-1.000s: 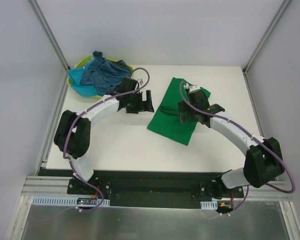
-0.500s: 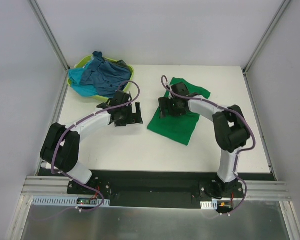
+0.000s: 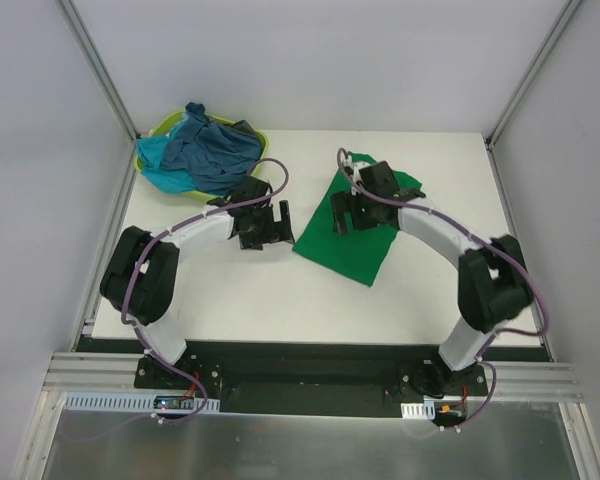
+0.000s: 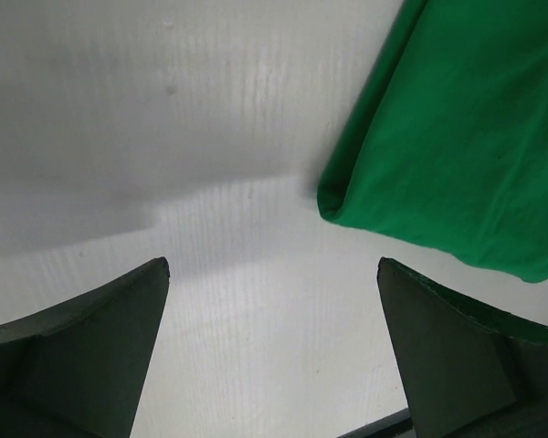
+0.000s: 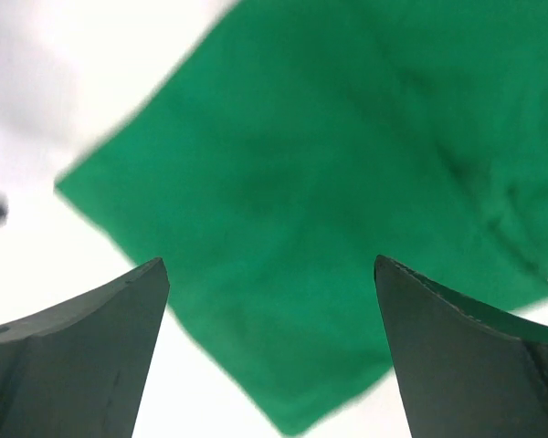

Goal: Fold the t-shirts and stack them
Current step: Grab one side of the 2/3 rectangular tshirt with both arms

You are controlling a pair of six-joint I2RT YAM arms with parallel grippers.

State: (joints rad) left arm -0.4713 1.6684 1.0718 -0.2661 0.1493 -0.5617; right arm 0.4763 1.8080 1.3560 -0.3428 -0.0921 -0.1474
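Observation:
The robot's right gripper should next move to the green t-shirt's corner [image 3: 370,282] [image 5: 292,429] closest to the black rail and close on it.
A bright green t-shirt [image 3: 348,243] lies folded on the white table, right of centre. It also shows in the left wrist view [image 4: 457,137] and, blurred, in the right wrist view [image 5: 320,210]. My left gripper [image 3: 276,224] is open and empty, just left of the shirt's near left corner, over bare table. My right gripper [image 3: 348,212] is open and empty above the shirt's left part. Dusty blue [image 3: 212,150], turquoise [image 3: 158,158] and dark grey [image 3: 244,128] t-shirts are heaped at the back left.
The heap sits in a lime-green plastic basket [image 3: 162,126] in the back left corner. Metal frame posts and white walls close the table on the left, right and back. A black rail runs along the near edge.
The right gripper has swung over the green shirt, first left, then slightly back right and toward the back. The left gripper has shifted, ending close to the shirt's left corner.

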